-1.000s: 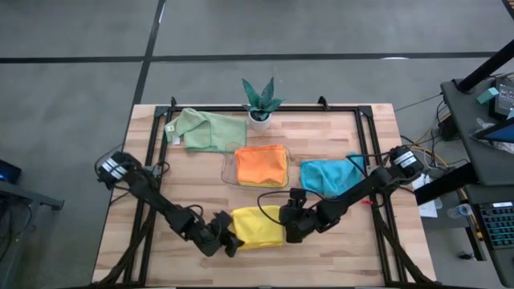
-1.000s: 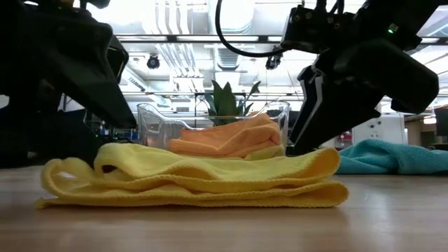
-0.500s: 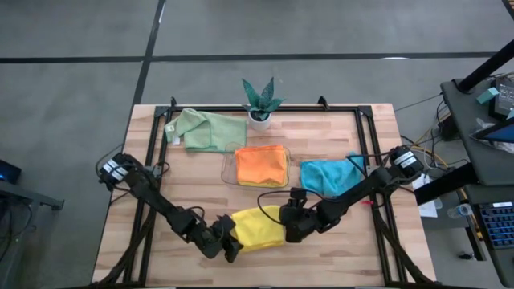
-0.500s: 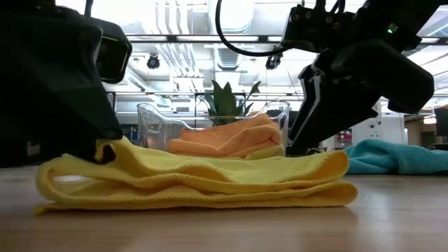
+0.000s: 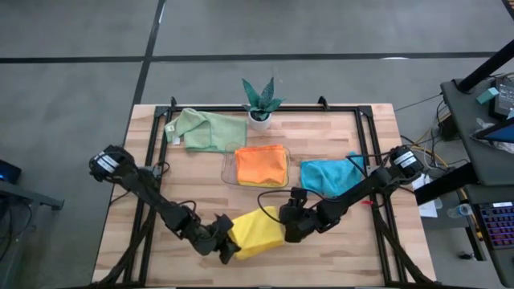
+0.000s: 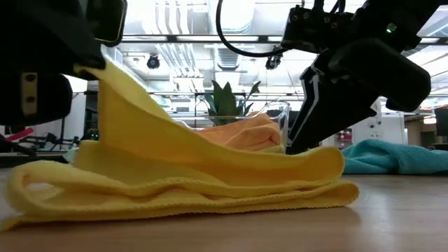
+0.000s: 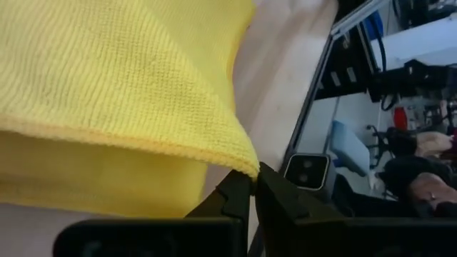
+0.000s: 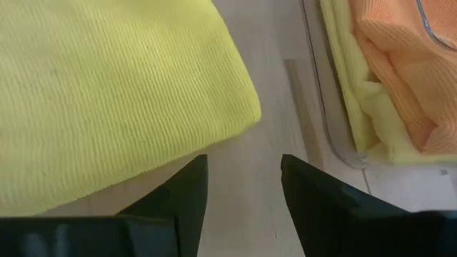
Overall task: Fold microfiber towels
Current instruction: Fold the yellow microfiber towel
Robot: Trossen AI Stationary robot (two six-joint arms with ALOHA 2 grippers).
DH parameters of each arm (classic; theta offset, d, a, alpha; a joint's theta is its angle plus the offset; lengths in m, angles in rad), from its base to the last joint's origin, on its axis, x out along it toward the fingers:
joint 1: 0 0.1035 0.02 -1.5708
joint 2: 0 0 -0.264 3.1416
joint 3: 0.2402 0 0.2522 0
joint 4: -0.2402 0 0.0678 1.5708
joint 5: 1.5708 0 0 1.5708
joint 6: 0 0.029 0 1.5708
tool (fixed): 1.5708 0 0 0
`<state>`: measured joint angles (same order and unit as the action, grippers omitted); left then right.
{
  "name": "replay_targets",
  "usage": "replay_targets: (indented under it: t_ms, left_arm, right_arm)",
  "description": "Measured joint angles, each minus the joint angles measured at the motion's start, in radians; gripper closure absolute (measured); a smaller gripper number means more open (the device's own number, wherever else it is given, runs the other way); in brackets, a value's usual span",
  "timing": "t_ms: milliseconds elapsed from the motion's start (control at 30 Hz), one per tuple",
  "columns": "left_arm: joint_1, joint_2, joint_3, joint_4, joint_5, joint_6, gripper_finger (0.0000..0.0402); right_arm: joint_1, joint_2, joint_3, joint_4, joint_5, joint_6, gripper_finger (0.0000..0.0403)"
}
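Note:
The yellow towel's hem slants from my left gripper's corner hold; I should lay it down and take the hem nearer its middle (image 7: 107, 137).
A yellow microfiber towel (image 5: 255, 229), folded in layers, lies at the table's near middle; its right part rests on the wood (image 6: 280, 189). My left gripper (image 5: 228, 246) is shut on the towel's left corner, which stands raised. My right gripper (image 5: 289, 226) is open just off the towel's right edge (image 8: 243, 114), its fingers over bare wood and touching nothing. An orange towel (image 5: 261, 165) lies in a clear tray (image 5: 227, 168), on top of another yellow towel (image 8: 360, 114). A teal-blue towel (image 5: 329, 175) and a pale green towel (image 5: 206, 130) lie on the table. My left gripper pinches the yellow towel's left corner (image 7: 245, 164) between its two fingertips (image 7: 235, 189), at the hemmed edge. It comes slanting down from the table's left. The corner is lifted clear and the cloth slopes from it down to the layers (image 6: 175, 196) lying on the table.
A small potted plant (image 5: 260, 103) stands at the far middle edge. The black frame rails (image 5: 152, 160) run along the table's left and right sides. Bare wood shows at the near right (image 5: 345, 249).
My left gripper has shut on the yellow towel's left corner and risen, drawing that part of the cloth up off the table. The towel's right part has stayed where it was. My right gripper has kept still.

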<state>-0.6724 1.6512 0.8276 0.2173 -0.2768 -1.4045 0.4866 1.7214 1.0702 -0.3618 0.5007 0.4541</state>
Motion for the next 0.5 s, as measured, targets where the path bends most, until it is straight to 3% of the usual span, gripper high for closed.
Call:
replay_targets:
  t_ms: [333,500]
  left_arm:
    - [-0.011,0.063,0.000,0.071,0.034,-0.029,0.0398]
    - [-0.013,0.103,0.000,0.152,0.042,-0.029,0.0361]
  right_arm:
    - [0.000,0.000,0.000,0.007,0.000,0.051,0.0232]
    - [0.000,0.000,0.000,0.013,0.000,0.051,0.0232]
